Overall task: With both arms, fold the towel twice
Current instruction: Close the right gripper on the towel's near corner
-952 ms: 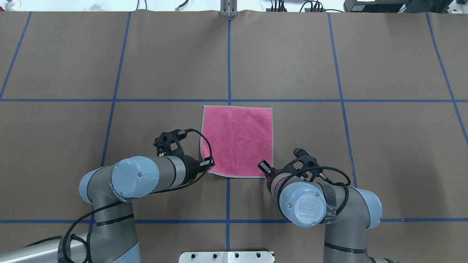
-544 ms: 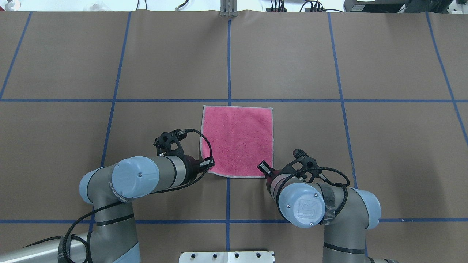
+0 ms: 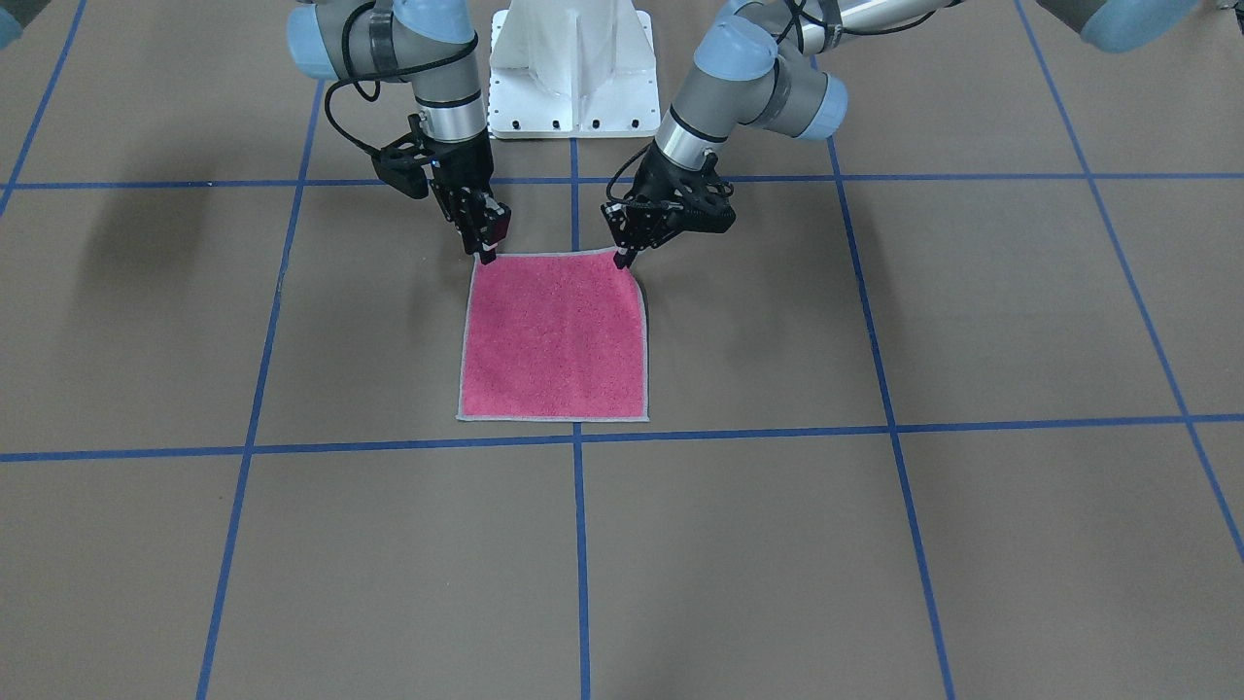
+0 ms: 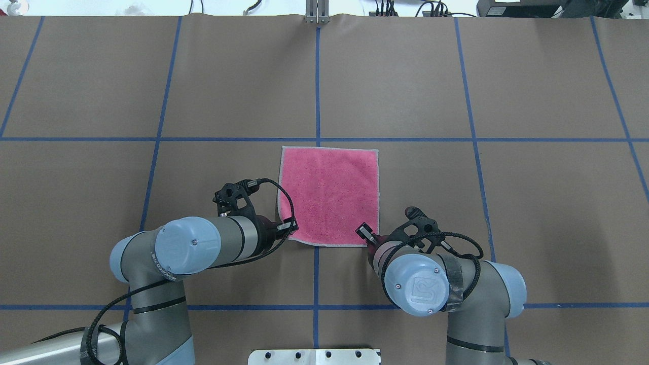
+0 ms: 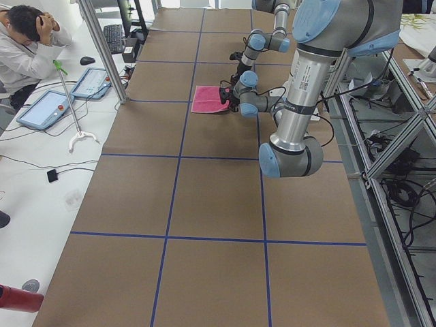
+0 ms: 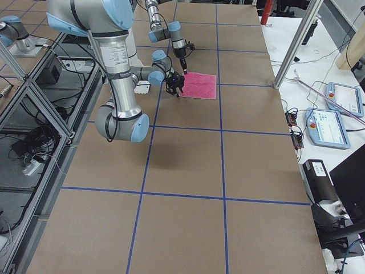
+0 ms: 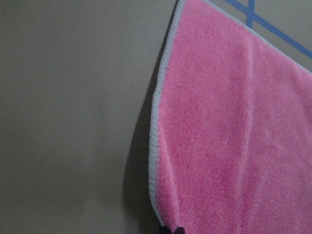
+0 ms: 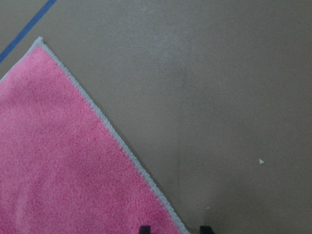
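The towel's near corner lies loose at my right gripper's fingers, so next my right gripper opens wider and pinches that corner [image 8: 181, 227] before the fold.
The towel [image 4: 329, 195] lies pink face up, flat in the table's middle; it also shows in the front view [image 3: 554, 335]. My left gripper [image 4: 289, 225] is shut on its near left corner, which is lifted slightly and casts a shadow in the left wrist view [image 7: 234, 126]. My right gripper [image 4: 364, 233] is low at the near right corner and open. In the right wrist view its fingertips [image 8: 144, 228] stand apart on either side of the towel's corner edge [image 8: 161, 200]. In the front view the left gripper [image 3: 620, 259] and right gripper [image 3: 486, 255] sit at the two corners nearest the robot.
The white bolted pedestal [image 4: 314, 356] stands at the near table edge between the arms. Blue tape lines [image 4: 317, 91] cross the brown table cover. A metal clamp [image 4: 317, 17] sits at the far edge. An operator [image 5: 27, 41] sits beyond the far side.
My right arm has shifted slightly left and its gripper has narrowed slightly at the towel's near right corner. The left arm and the towel have not moved.
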Robot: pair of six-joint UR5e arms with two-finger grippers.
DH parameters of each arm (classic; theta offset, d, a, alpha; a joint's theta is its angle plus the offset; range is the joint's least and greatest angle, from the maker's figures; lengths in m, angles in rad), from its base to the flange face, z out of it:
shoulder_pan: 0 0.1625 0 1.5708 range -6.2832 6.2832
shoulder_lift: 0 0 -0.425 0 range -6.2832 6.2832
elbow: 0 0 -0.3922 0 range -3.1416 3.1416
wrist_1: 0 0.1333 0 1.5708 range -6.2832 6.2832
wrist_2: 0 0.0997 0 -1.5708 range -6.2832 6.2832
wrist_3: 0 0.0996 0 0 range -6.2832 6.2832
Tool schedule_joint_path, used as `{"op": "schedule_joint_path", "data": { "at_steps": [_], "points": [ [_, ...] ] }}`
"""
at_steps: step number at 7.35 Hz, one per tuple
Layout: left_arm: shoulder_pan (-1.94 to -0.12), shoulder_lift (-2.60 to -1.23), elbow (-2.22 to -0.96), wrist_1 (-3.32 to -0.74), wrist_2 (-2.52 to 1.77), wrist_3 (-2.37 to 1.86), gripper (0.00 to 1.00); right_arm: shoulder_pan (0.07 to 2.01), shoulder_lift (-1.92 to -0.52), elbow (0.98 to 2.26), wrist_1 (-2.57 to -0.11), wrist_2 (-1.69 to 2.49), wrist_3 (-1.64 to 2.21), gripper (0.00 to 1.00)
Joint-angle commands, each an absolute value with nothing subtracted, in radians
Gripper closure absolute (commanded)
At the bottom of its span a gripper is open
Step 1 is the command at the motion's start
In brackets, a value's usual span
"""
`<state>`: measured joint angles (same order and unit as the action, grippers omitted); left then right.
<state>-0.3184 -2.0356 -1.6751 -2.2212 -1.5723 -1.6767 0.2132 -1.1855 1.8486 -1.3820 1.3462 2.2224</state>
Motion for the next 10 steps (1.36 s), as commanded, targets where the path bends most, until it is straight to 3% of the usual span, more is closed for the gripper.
{"op": "schedule_joint_path", "data": {
  "at_steps": [1,3,6,8,10],
  "points": [
    [-0.319,-2.036,-1.675,-2.221,-1.572,-1.677,0.97,0.213,-1.184,1.841,-1.382,1.344,2.223,0.64],
    [-0.319,-2.036,-1.674,-2.221,-1.572,-1.677,0.97,0.215,-1.184,1.839,-1.382,1.345,2.214,0.63],
    [-0.319,-2.036,-1.674,-2.221,-1.571,-1.677,0.97,0.221,-1.187,1.847,-1.384,1.350,2.169,0.46],
    [-0.319,-2.034,-1.674,-2.221,-1.571,-1.677,0.97,0.222,-1.190,1.844,-1.384,1.353,2.155,0.43],
    [-0.319,-2.034,-1.674,-2.221,-1.572,-1.677,0.97,0.218,-1.186,1.839,-1.384,1.348,2.157,0.46]
  ]
}}
